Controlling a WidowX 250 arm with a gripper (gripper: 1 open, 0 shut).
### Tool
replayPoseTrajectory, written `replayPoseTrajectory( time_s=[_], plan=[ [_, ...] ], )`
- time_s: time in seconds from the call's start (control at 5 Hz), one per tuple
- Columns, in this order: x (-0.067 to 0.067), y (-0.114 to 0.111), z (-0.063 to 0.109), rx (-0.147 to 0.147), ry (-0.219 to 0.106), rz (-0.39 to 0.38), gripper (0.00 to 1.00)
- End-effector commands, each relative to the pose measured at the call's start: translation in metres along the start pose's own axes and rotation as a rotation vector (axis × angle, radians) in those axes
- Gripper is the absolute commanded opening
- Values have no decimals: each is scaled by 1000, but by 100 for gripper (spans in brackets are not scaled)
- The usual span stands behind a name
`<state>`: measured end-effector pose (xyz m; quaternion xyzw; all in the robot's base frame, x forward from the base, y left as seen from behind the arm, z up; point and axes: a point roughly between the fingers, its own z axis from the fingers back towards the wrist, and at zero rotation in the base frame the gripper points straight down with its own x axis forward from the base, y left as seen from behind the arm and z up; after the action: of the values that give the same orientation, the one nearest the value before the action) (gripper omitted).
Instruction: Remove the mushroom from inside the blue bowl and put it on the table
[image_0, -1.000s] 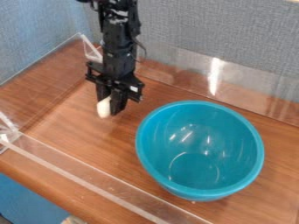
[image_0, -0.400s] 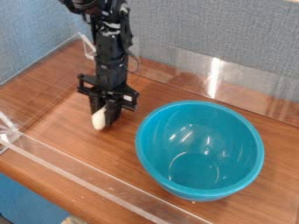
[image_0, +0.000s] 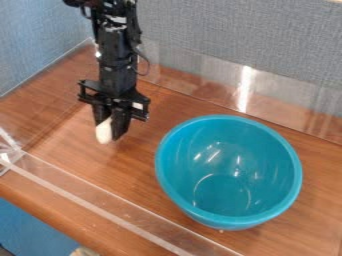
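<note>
I will let go of the mushroom, now held just above the table, with my gripper on the bare wood (image_0: 124, 153) next to the blue bowl, inside the clear side.
My gripper (image_0: 111, 128) hangs just above the table (image_0: 80, 110), left of the blue bowl (image_0: 229, 170). Its black fingers are shut on the mushroom (image_0: 103, 130); only the cream-white stem shows between them, and the cap is hidden by the fingers. The stem's lower end is close to the wood surface; whether it touches I cannot tell. The glossy turquoise bowl sits at the right front, with nothing inside it.
Low clear acrylic walls (image_0: 80, 190) edge the tabletop along the front, left and back. A grey fabric panel (image_0: 254, 30) stands behind the table. The arm (image_0: 114, 40) rises from the gripper toward the top left.
The gripper has carried the mushroom leftward and a little forward, away from the bowl. It stays shut on the stem.
</note>
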<state>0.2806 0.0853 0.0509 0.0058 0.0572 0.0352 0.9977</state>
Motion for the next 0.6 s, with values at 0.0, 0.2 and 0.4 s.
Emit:
replayPoseTrajectory(
  time_s=[0.0, 0.2, 0.4],
  plan=[
    [3, 4, 29, 13, -64, -82, 0],
    [4, 2, 37, 13, -57, -176, 0],
    [9, -10, 29, 10, -46, -223, 0]
  ],
)
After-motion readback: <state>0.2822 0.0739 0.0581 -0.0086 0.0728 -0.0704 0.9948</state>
